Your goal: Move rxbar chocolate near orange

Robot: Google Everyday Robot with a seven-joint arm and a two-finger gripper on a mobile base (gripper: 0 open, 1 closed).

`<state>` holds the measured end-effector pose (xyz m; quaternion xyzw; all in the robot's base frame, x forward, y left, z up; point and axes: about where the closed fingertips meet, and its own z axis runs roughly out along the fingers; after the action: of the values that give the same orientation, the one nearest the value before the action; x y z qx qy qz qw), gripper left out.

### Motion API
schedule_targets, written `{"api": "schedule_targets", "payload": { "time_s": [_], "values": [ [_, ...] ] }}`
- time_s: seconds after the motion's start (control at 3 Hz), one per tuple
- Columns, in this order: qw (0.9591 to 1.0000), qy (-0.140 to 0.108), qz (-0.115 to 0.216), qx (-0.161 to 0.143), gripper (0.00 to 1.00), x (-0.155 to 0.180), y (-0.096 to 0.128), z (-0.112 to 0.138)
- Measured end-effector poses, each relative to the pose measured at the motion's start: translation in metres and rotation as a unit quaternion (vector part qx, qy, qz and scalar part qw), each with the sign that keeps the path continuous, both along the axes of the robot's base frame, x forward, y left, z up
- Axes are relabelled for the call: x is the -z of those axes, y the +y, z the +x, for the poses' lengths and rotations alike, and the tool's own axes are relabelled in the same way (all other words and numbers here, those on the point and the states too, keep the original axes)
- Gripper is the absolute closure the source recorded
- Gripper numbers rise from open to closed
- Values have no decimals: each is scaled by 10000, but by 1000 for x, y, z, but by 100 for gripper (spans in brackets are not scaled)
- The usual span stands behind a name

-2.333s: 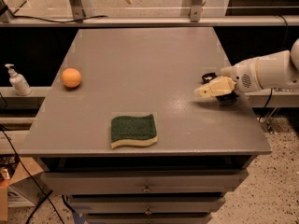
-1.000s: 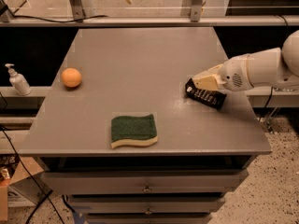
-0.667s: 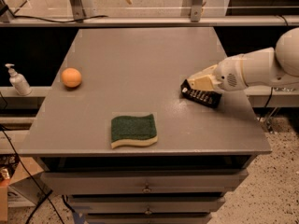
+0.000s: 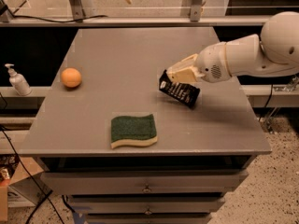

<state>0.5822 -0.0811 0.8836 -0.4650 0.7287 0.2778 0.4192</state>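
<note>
Next, the rxbar chocolate will slip out of my gripper onto the grey table [image 4: 145, 99] just behind the green-and-yellow sponge.
The rxbar chocolate [image 4: 179, 92], a flat black wrapped bar with white print, hangs tilted a little above the grey table [image 4: 126, 55], right of centre. My gripper [image 4: 174, 75] reaches in from the right on a white arm and is shut on the bar's upper edge. The orange [image 4: 71, 77] sits on the table near its left edge, well apart from the bar.
A green-and-yellow sponge [image 4: 133, 130] lies near the table's front edge, between the orange and the bar. A white pump bottle [image 4: 17, 80] stands on a lower ledge left of the table. Drawers sit below the tabletop.
My gripper closed on the bar near the right side, lifted it off the table and carried it leftward toward the table's middle. The orange and sponge have not moved.
</note>
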Motion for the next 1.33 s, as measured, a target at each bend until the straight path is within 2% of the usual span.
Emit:
{"api": "schedule_targets", "payload": {
  "time_s": [0.33,0.67,1.0,1.33],
  "values": [
    [9964,-310,14,-783,100,-23,57,-13],
    [9869,-479,-9,-1538,100,-32,115,-25],
    [9772,-477,19,-2067,100,-33,164,-25],
    [9746,-450,39,-2194,80,-31,184,-14]
  ]
}}
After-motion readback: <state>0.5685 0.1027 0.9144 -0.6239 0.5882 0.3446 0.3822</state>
